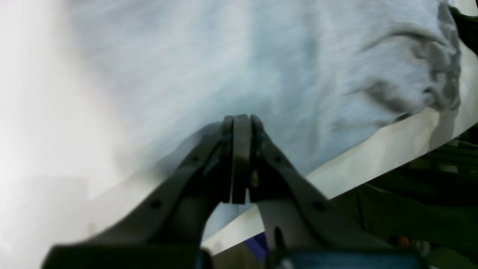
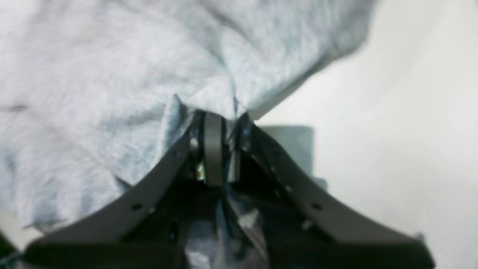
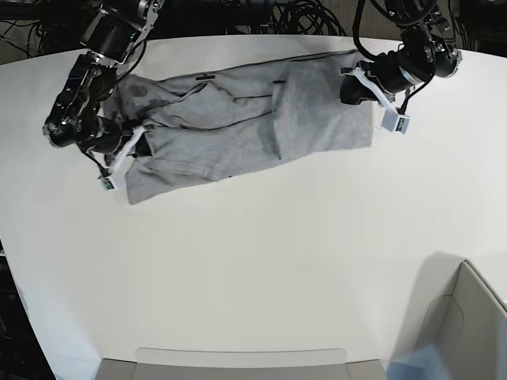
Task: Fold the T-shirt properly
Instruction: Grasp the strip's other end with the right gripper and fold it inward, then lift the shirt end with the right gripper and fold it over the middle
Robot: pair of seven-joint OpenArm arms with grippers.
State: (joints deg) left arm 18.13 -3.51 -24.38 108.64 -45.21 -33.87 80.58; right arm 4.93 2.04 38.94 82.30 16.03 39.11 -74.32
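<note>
I should use my right gripper to lay the pinched end of the T-shirt over its middle (image 3: 273, 150), toward the shirt's other end.
The heather-grey T-shirt (image 3: 245, 119) lies stretched across the far part of the white table (image 3: 261, 253), plain side up, with loose folds through its middle. My left gripper (image 3: 354, 89) is at the shirt's right end. In the left wrist view its jaws are shut (image 1: 241, 121) at the edge of the cloth (image 1: 231, 67). My right gripper (image 3: 135, 142) is at the shirt's left end. In the right wrist view it (image 2: 218, 119) is shut on a bunched pinch of the cloth (image 2: 112, 74). No lettering shows.
A grey open box (image 3: 463, 328) stands at the table's front right corner. A flat grey tray edge (image 3: 238, 360) runs along the front. Black cables (image 3: 301, 16) lie behind the table's far edge.
</note>
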